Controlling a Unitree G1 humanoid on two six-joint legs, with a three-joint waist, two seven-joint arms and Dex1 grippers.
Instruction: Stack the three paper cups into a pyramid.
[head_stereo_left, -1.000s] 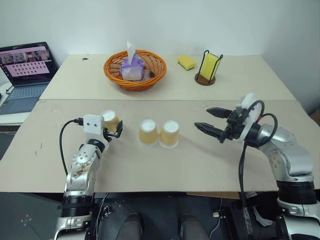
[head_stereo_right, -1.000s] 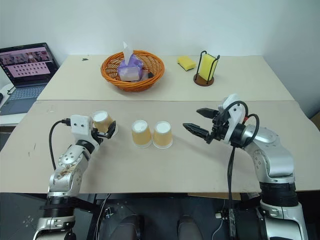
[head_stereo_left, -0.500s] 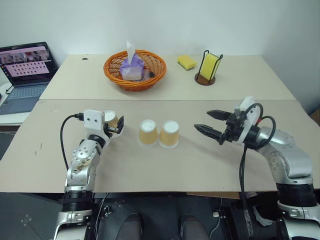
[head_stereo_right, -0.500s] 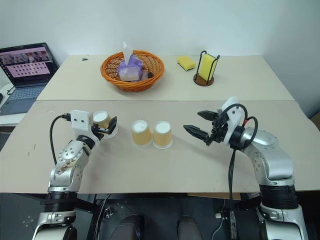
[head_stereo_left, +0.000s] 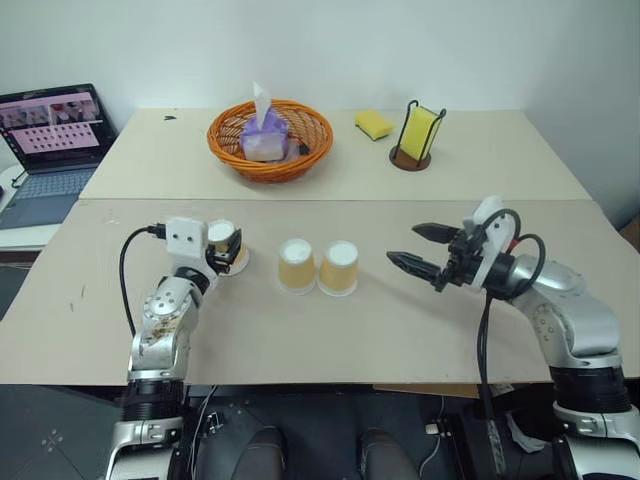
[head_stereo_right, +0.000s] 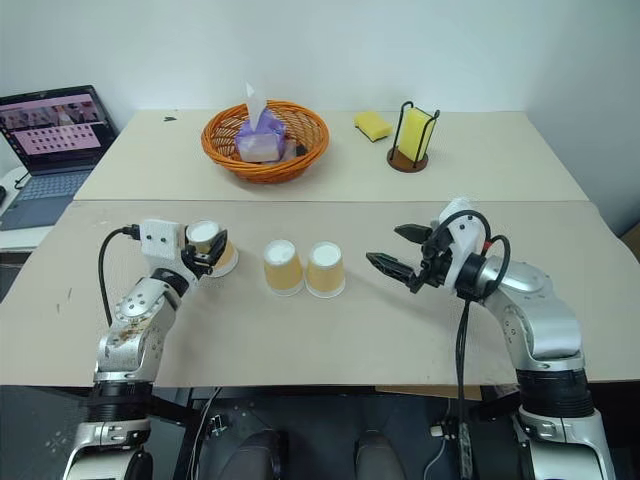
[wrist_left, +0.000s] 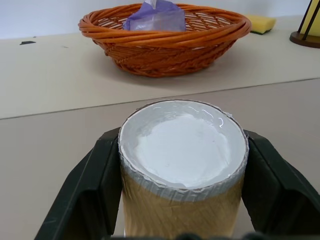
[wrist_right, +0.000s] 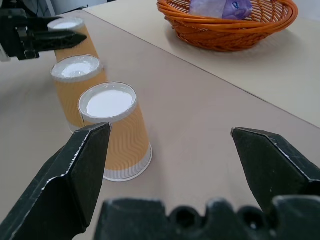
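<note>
My left gripper is going to release the third cup so that it rests across the white bases of the two (head_stereo_left: 317, 253) touching cups.
Two of the paper cups (head_stereo_left: 296, 264) (head_stereo_left: 338, 266) stand upside down, side by side and touching, in the middle of the near table (head_stereo_left: 330, 340). The third cup (wrist_left: 182, 165), also white base up, sits between the black fingers (wrist_left: 100, 185) of my left gripper (head_stereo_left: 226, 246), which is shut on its tan sides to the left of the pair. Whether its rim still touches the table I cannot tell. My right gripper (head_stereo_left: 403, 244) hovers open to the right of the pair, pointing at them with nothing between its fingers (wrist_right: 75, 175).
On the far table stand an orange wicker basket (head_stereo_left: 300, 160) holding a tissue pack, a loose yellow sponge (head_stereo_left: 373, 124) and a second sponge in a black wire holder (head_stereo_left: 420, 135). A laptop (head_stereo_left: 50, 140) sits at the far left.
My left gripper has moved forward around the third cup and closed on it. The pair of cups and my right gripper have stayed put.
</note>
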